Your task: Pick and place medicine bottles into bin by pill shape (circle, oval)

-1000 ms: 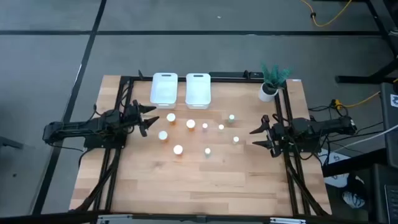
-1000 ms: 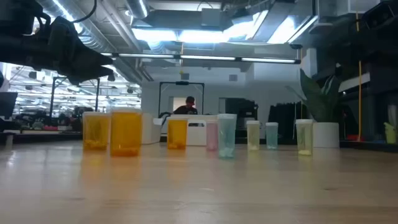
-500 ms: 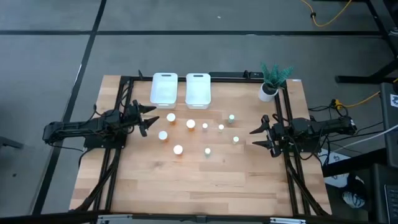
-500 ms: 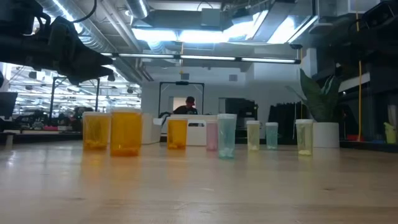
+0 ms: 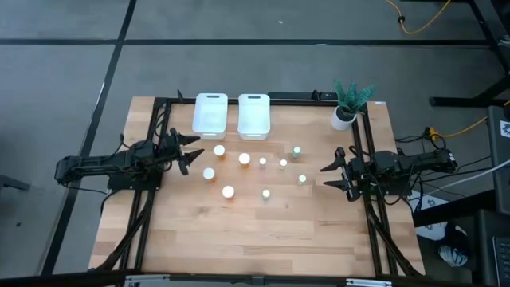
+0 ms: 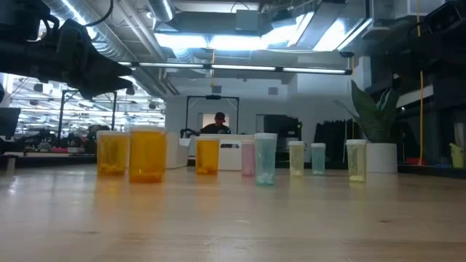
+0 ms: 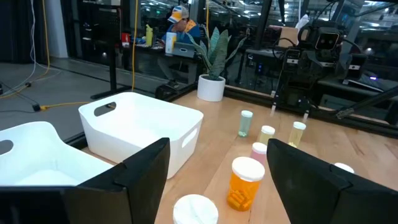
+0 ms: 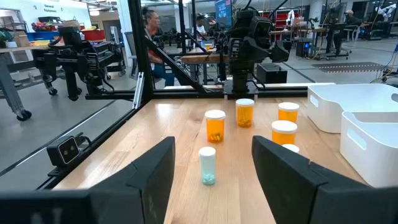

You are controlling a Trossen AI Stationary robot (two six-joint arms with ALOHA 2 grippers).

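Observation:
The robot's right gripper will close on the white cap [image 5: 302, 178] of the slim pale bottle standing nearest to this gripper.
Four wider orange bottles with white caps [image 5: 219, 150] [image 5: 245, 159] [image 5: 209, 173] [image 5: 228, 191] stand upright on the wooden table [image 5: 239, 239], left of centre. Several slimmer pale bottles [image 5: 263, 162] [image 5: 296, 150] [image 5: 266, 194] stand to their right. In the low view the bottles form a row, orange [image 6: 147, 154] on the left and pale [image 6: 265, 158] on the right. My left gripper [image 5: 187, 152] is open and empty at the table's left, close to the orange bottles [image 7: 245, 182]. My right gripper [image 5: 334, 171] is open and empty at the right, facing a slim bottle [image 8: 207, 165].
Two white bins [image 5: 210, 114] [image 5: 253, 115] stand side by side at the far edge, and also show in the left wrist view [image 7: 143, 130]. A white pot with a green plant [image 5: 344, 105] stands at the far right corner. A dark frame [image 5: 151, 199] borders the table. People show in the room beyond.

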